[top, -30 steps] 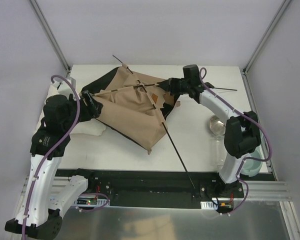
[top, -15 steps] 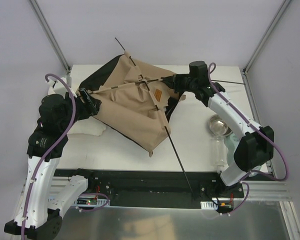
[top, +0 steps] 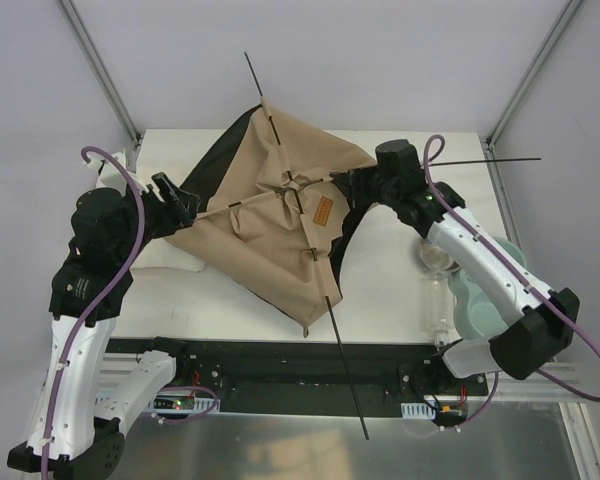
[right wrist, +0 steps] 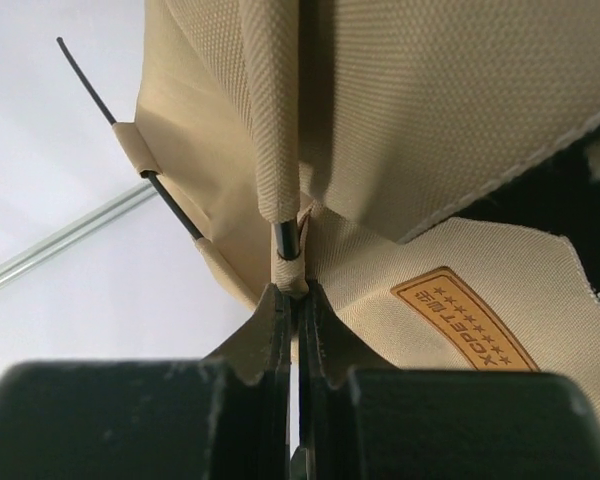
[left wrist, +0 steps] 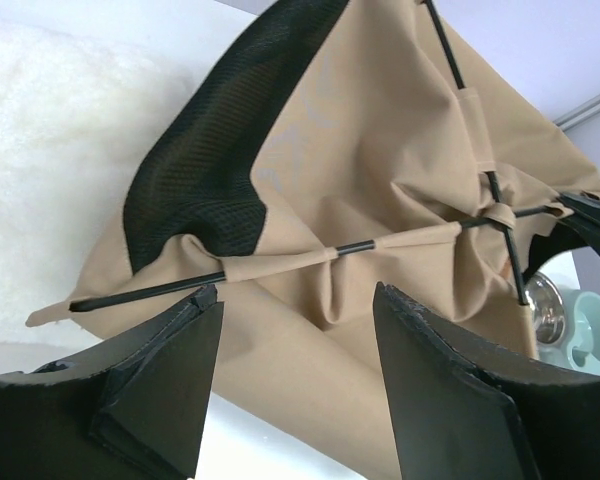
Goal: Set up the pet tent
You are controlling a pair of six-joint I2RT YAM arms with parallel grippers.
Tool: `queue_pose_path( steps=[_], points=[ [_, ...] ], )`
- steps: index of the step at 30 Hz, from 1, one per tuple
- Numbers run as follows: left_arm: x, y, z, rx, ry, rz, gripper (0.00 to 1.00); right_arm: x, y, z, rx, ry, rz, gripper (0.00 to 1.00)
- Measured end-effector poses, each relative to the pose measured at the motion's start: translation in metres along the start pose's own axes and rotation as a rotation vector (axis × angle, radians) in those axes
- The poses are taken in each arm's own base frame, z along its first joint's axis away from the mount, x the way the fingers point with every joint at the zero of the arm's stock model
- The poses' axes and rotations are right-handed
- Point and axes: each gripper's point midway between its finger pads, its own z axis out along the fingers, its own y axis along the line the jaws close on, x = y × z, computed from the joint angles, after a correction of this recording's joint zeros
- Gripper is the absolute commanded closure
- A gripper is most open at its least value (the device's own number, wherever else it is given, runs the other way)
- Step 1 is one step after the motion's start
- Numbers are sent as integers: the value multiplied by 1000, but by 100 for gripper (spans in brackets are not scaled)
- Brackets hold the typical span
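Observation:
My right gripper needs to take the pole (top: 310, 183) by the poles' crossing and turn the tent, as it holds the pole's sleeve while another pole sticks out past the near edge.
The pet tent (top: 280, 225) is a tan fabric heap with black lining, lifted at mid-table, its brown label (top: 322, 211) facing up. One thin black pole (top: 335, 335) runs through it from the back wall out past the table's near edge. My right gripper (top: 342, 183) is shut on the pole's fabric sleeve (right wrist: 298, 270) beside the label (right wrist: 465, 320). At the tent's left corner my left gripper (top: 177, 200) stands open. In the left wrist view the left gripper (left wrist: 294, 292) frames tan fabric, and a pole end (left wrist: 145, 291) lies just above its left fingertip.
A cream fluffy pillow (top: 170, 262) lies under the tent's left side. A metal bowl (top: 435, 250), a teal bowl (top: 492, 300) and a clear bottle (top: 440, 312) sit at the right. Another thin pole (top: 490, 160) sticks out towards the right frame post.
My right arm has pulled the tent up and rightward, so the fabric stands higher and spreads wider. The long pole's near end now overhangs the table edge. My left gripper rose slightly.

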Motion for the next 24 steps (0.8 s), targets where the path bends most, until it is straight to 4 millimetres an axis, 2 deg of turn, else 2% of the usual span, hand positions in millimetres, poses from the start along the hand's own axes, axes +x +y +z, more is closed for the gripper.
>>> queue_pose_path(
  steps=[6,14,24],
  points=[
    [1,0,3,-4,10,-11,36,-15,-6,-27,-16,-70,30,100],
    [13,-5,18,13,81,-53,37,-37,-35,-50,14,-169,61,100],
    [30,-16,34,60,187,-106,41,-45,-57,-96,-48,-176,117,100]
  ],
)
